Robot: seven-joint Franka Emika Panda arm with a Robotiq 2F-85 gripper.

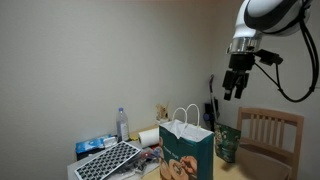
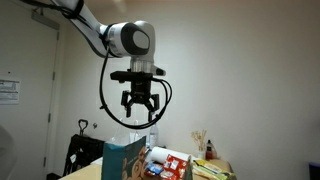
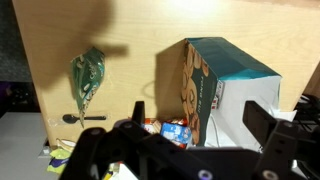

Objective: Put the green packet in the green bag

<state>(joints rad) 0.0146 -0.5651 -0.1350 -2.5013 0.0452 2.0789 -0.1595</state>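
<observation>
Next, my gripper moves down to the green packet's top edge [image 1: 229,126] [image 3: 83,82] and closes there, as the packet is standing upright next to the green bag.
The green bag [image 1: 187,152] stands upright on the wooden table, teal with white loop handles and tan round pictures; it also shows in an exterior view [image 2: 124,159] and in the wrist view [image 3: 215,85]. The green packet [image 3: 87,76] is on the table apart from the bag, and shows beside the bag in an exterior view [image 1: 227,143]. My gripper [image 1: 235,86] hangs high above the table, open and empty; it also shows in an exterior view [image 2: 139,106] and in the wrist view [image 3: 200,125].
A blue packet [image 3: 178,130] and red snack packets [image 2: 166,165] lie next to the bag. A wooden chair [image 1: 268,138] stands by the table. A bottle [image 1: 123,123], a paper roll [image 1: 148,137] and a flat perforated tray [image 1: 108,160] are at one end.
</observation>
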